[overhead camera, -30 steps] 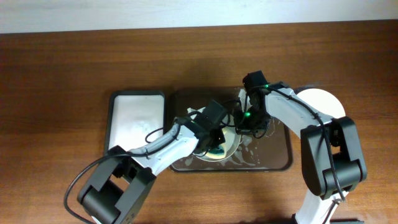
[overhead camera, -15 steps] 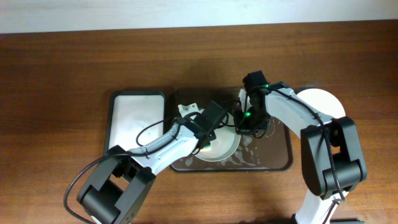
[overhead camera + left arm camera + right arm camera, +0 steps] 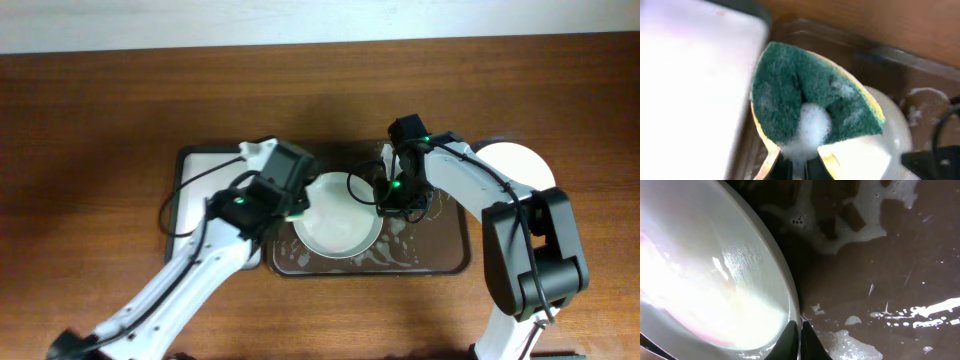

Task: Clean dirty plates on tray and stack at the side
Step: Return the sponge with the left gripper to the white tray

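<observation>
Next, I release the green and yellow sponge from my left gripper in the white rectangular tray (image 3: 232,211) (image 3: 682,135), over toward the brown tray side of it.
A white plate (image 3: 338,220) lies on the dark brown tray (image 3: 440,262), which is streaked with foam. My right gripper (image 3: 386,200) is shut on the plate's right rim; the wrist view shows the rim (image 3: 785,287) pinched between the black fingers (image 3: 800,332). My left gripper (image 3: 292,205) is shut on a green and yellow sponge (image 3: 810,107) with foam on it, at the plate's left edge, over the tray's left rim. Another white plate (image 3: 520,165) lies on the table to the right of the tray. The pale green plate is not seen.
A smaller white rectangular tray (image 3: 215,190) lies just left of the brown tray, partly under my left arm. Brown wooden table (image 3: 100,120) lies around both trays. The right arm's cable crosses the plate's upper right.
My left gripper has drawn the sponge off the plate's middle to the left and up, to the tray's left rim. The plate's white face is now uncovered. The right gripper has held still.
</observation>
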